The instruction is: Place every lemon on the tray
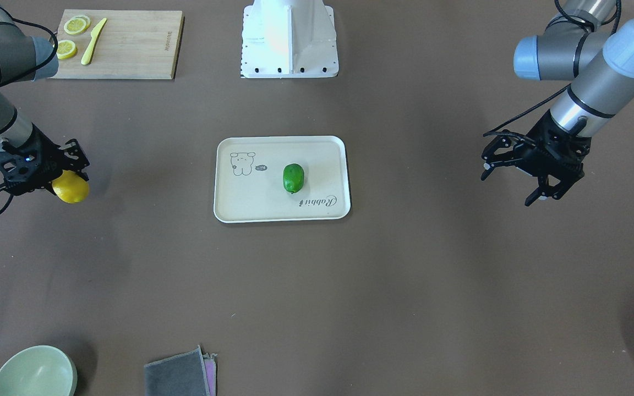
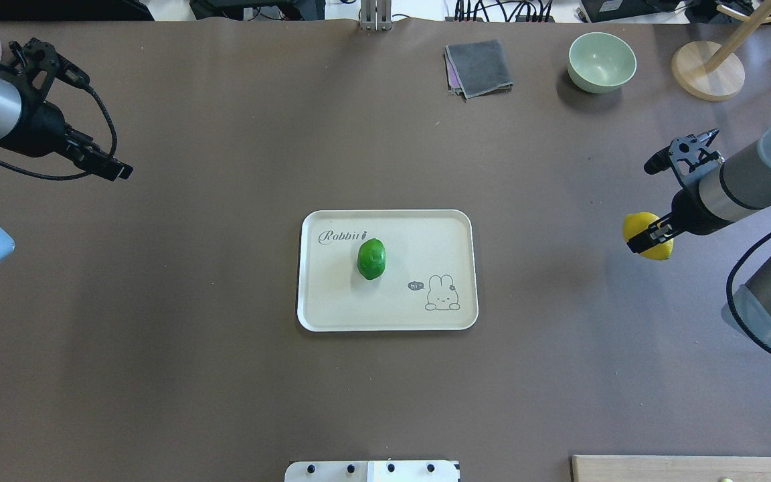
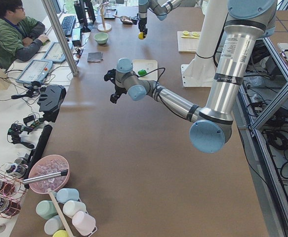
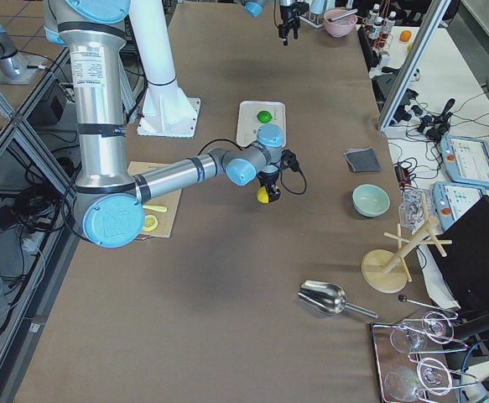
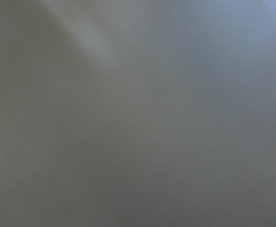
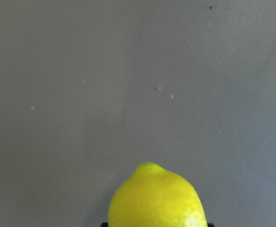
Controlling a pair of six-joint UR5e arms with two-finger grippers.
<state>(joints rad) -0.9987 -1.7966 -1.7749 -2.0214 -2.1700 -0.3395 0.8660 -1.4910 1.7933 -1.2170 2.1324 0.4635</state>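
The yellow lemon will go from my right gripper down on the cream tray (image 1: 252, 181) next to the green lemon, near the rabbit drawing.
The cream tray (image 1: 281, 141) lies mid-table and also shows in the overhead view (image 2: 385, 320). The green lemon (image 1: 293, 177) lies on it near the "Rabbit" script; it shows in the overhead view too (image 2: 371, 258). My right gripper (image 1: 70, 182) is shut on the yellow lemon (image 1: 73, 190), well to the side of the tray. The overhead view (image 2: 646, 235) and right wrist view (image 6: 154, 201) also show this lemon. My left gripper (image 1: 509, 184) is open and empty on the tray's other side, far from it.
A wooden cutting board (image 1: 130, 49) with lemon slices (image 1: 76, 25) and a yellow knife (image 1: 93, 41) lies near the robot base (image 1: 289, 38). A green bowl (image 2: 602, 61), a grey cloth (image 2: 479, 67) and a wooden stand (image 2: 707, 70) sit at the far edge.
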